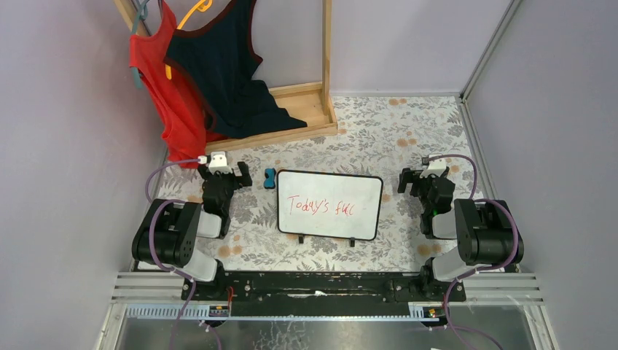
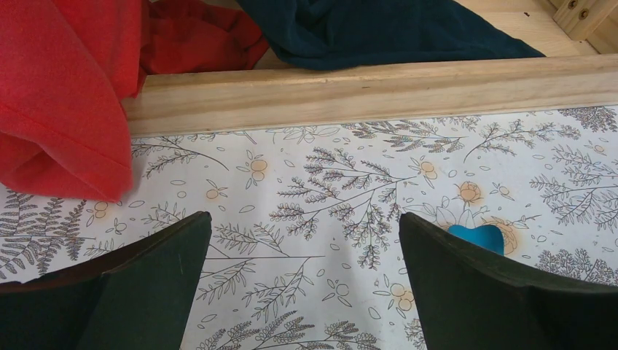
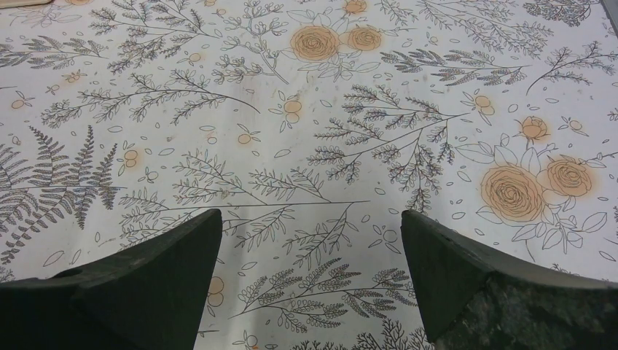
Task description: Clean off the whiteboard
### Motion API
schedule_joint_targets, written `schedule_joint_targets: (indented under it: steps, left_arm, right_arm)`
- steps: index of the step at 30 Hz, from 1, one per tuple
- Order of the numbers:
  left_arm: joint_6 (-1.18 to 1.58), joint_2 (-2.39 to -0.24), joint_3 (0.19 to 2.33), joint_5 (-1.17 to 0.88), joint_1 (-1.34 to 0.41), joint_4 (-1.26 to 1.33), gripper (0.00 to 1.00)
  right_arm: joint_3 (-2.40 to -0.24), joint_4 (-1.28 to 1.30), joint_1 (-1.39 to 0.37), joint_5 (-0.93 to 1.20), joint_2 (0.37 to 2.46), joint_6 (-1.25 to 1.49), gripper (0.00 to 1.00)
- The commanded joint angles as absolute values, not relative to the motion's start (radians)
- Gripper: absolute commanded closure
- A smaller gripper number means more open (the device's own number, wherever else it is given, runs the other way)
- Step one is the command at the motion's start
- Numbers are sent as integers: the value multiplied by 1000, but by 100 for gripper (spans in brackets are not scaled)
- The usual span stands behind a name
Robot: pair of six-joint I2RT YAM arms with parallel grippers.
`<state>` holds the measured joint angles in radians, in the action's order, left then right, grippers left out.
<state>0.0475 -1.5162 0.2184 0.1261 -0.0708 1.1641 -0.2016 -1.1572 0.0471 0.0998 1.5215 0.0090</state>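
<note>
My left gripper next closes on the narrow middle [image 1: 270, 179] of the blue-black eraser beside the whiteboard, between its rounded ends.
The whiteboard [image 1: 329, 205] stands propped at a tilt mid-table, white with a thin black frame and two small black feet at its near edge, bearing red handwriting. A small blue-black eraser [image 1: 270, 178] lies just off its far left corner; its blue top peeks past my right finger in the left wrist view [image 2: 477, 237]. My left gripper [image 1: 227, 173] is open and empty, left of the eraser. My right gripper [image 1: 421, 176] is open and empty, right of the board. In both wrist views [image 2: 302, 240] [image 3: 310, 240] only the floral tablecloth lies between the jaws.
A wooden rack base [image 1: 291, 117] stands at the back left with a red garment [image 1: 171, 95] and a dark navy garment [image 1: 229, 73] hanging over it. The wooden rail [image 2: 364, 91] lies just ahead of my left gripper. Walls close in on both sides.
</note>
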Motion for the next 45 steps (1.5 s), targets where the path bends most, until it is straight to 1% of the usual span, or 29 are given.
schedule_joint_targets:
  steps: [1,13,14,15,17,18,22,23,24,27,30,33,34,35,37,45]
  left_arm:
    - [45,-1520,245,115,-63,1183,0]
    - [25,-1516,240,83,-65,1187,1]
    - [28,-1517,241,80,-64,1186,5]
    - [28,-1518,241,80,-63,1186,16]
    - [29,-1518,242,78,-64,1186,31]
    - [29,-1517,241,80,-63,1186,33]
    - [24,-1508,238,104,-68,1187,33]
    - [23,-1473,252,119,-77,1150,34]
    - [18,-1432,286,164,-94,1062,35]
    - [80,-1332,501,299,-147,579,35]
    - [193,-1354,765,225,-167,212,35]
    - [271,-1471,1052,101,-179,-134,42]
    - [283,-1512,1140,100,-187,-234,43]
    - [297,-1553,1235,112,-197,-318,43]
    - [306,-1611,1345,139,-212,-434,44]
    - [332,-1726,1556,55,-217,-699,41]
  right_arm:
    - [-222,-1217,51,117,1514,14,1]
    - [-223,-1216,50,115,1516,12,1]
    - [-222,-1216,51,115,1516,12,1]
    - [-223,-1216,51,115,1516,12,1]
    - [-224,-1216,51,115,1516,11,1]
    - [-223,-1216,51,115,1516,12,1]
    - [-222,-1216,51,116,1516,12,1]
    - [-223,-1216,51,115,1516,12,1]
    - [-223,-1216,51,116,1516,12,1]
    - [-223,-1216,51,115,1516,11,1]
    - [-223,-1216,51,115,1516,12,1]
    - [-223,-1217,51,116,1515,13,1]
    - [-222,-1216,51,116,1515,13,1]
    - [-223,-1216,51,115,1514,14,1]
    - [-222,-1216,51,116,1514,14,1]
    - [-222,-1216,51,115,1514,14,1]
